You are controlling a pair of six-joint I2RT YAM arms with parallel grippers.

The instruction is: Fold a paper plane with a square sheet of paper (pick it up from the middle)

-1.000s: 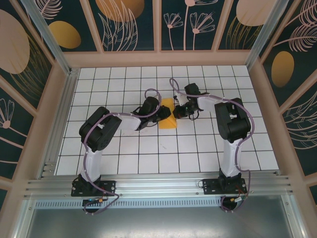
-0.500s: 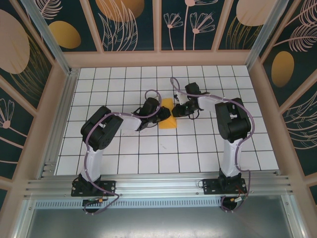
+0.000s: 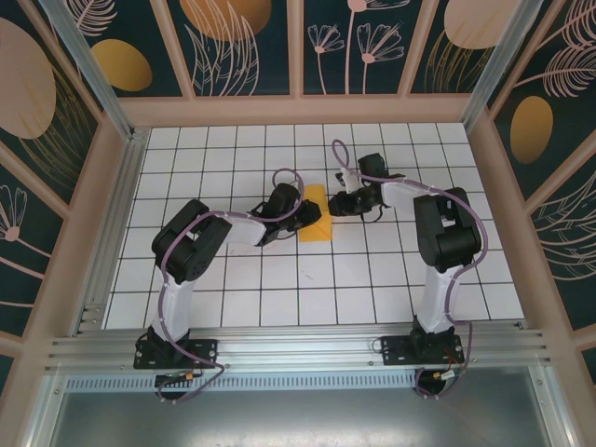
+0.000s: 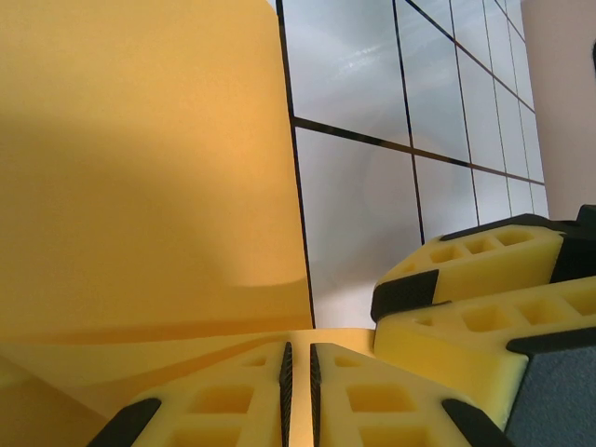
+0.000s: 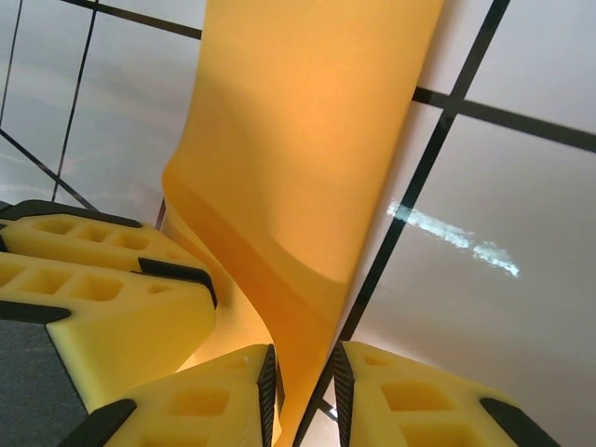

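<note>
The curled fold of the paper hangs loosely in my right gripper's open fingers, so next my right gripper pinches the fold's lower end (image 5: pixel 301 377) before my left gripper moves away.
The orange sheet of paper (image 3: pixel 315 216) lies mid-table, folded into a narrow upright strip about two tiles long rather than a pointed plane. My left gripper (image 3: pixel 303 217) comes at it from the left and its jaws are slightly apart, the paper showing loose in the gap between the pads (image 4: pixel 298 349). The sheet (image 4: pixel 140 168) rises as a broad flap beyond those fingers. My right gripper (image 3: pixel 339 203) is at the strip's right side. Its jaws (image 5: pixel 303 358) stand apart, with a curled fold of the paper (image 5: pixel 298 149) hanging loosely between them.
White gridded table (image 3: pixel 372 279) inside a wooden frame with patterned walls. The two grippers are very close together: the right one's yellow fingers (image 4: pixel 475 279) show in the left wrist view, and the left one's fingers (image 5: pixel 93 270) show in the right wrist view.
The right gripper's jaws have parted from shut and the right arm has shifted slightly right. The left gripper and the paper have stayed put.
</note>
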